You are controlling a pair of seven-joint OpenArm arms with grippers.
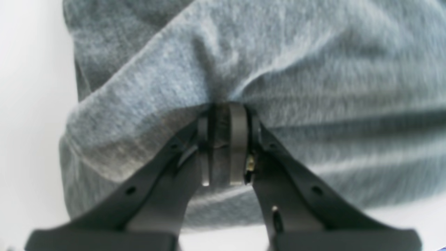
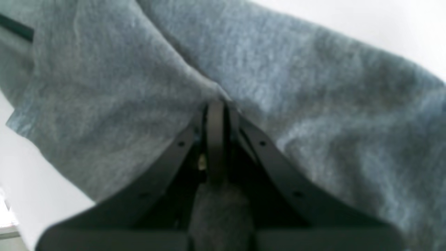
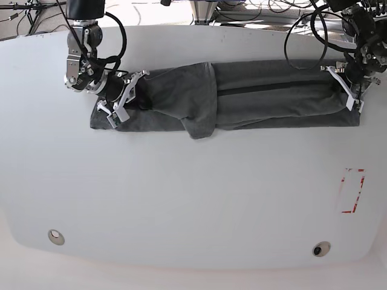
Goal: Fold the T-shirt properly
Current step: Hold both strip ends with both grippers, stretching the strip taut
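Note:
I can see my left gripper pinches the T-shirt's upper layer inward of the band's end, so I should open it and take the end's edge (image 1: 74,127) before folding the T-shirt over.
The dark grey T-shirt (image 3: 266,96) lies as a long, narrow band across the far half of the white table (image 3: 193,193), with a loose fold hanging down near its middle. On the base view's left, my right gripper (image 3: 124,96) is at the band's left end. In the right wrist view, my right gripper (image 2: 216,104) is shut, and the T-shirt (image 2: 313,87) puckers at its tips. On the base view's right, my left gripper (image 3: 346,90) is at the band's right end. The left wrist view shows my left gripper (image 1: 223,111) pinching a fold of the T-shirt (image 1: 278,69).
A red rectangular mark (image 3: 352,191) sits on the table at the right. Two round holes (image 3: 55,237) (image 3: 318,249) lie near the front edge. Cables and stands crowd the back edge (image 3: 205,12).

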